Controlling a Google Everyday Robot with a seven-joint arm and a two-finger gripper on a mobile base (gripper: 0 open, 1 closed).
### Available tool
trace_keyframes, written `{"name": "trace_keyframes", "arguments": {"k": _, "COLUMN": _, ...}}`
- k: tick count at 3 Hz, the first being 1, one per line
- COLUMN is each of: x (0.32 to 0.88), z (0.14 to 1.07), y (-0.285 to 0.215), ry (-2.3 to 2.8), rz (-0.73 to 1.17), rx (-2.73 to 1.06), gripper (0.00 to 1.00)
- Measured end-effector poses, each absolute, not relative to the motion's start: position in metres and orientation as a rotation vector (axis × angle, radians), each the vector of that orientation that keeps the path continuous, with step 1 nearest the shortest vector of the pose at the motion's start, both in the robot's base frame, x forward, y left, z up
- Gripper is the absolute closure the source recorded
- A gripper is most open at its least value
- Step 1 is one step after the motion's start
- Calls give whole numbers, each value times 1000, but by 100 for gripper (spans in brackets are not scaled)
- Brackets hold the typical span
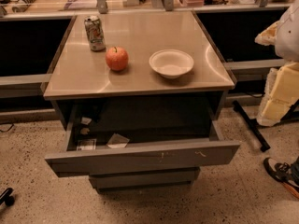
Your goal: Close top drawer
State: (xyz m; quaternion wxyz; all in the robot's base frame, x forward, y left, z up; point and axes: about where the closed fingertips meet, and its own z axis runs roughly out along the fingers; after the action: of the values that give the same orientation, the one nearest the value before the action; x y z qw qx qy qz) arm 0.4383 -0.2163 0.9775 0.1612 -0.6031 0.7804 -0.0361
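Observation:
The top drawer's front panel (pixel 190 158) is next for my gripper, which should go beside the pale scratch marks and close there.
The top drawer (pixel 140 161) of a grey cabinet stands pulled out toward the camera. Its flat front panel has small pale scratch marks right of centre. Its dark interior holds a few small paper packets (pixel 117 140) at the left. Below it, another grey drawer front (pixel 145 177) sits pushed in. My gripper is in view. A white rounded shape (pixel 288 29) at the right edge is part of it.
On the cabinet top (pixel 140 80) stand a drink can (pixel 95 32), a red-orange fruit (pixel 117 58) and a white bowl (pixel 171 63). A black bar (pixel 251 125) lies on the floor at right. A person's shoe (pixel 279 171) is at lower right.

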Motion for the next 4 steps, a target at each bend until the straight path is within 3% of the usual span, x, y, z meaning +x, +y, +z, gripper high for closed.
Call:
{"name": "trace_keyframes", "arguments": {"k": 1, "x": 438, "z": 978, "y": -216, "ry": 2228, "rz": -103, "rx": -1722, "gripper": 0}}
{"name": "trace_keyframes", "arguments": {"k": 2, "x": 438, "z": 977, "y": -216, "ry": 2228, "rz": -103, "rx": -1722, "gripper": 19}}
{"name": "trace_keyframes", "arguments": {"k": 4, "x": 431, "z": 910, "y": -195, "ry": 2193, "rz": 17, "rx": -1697, "gripper": 65}}
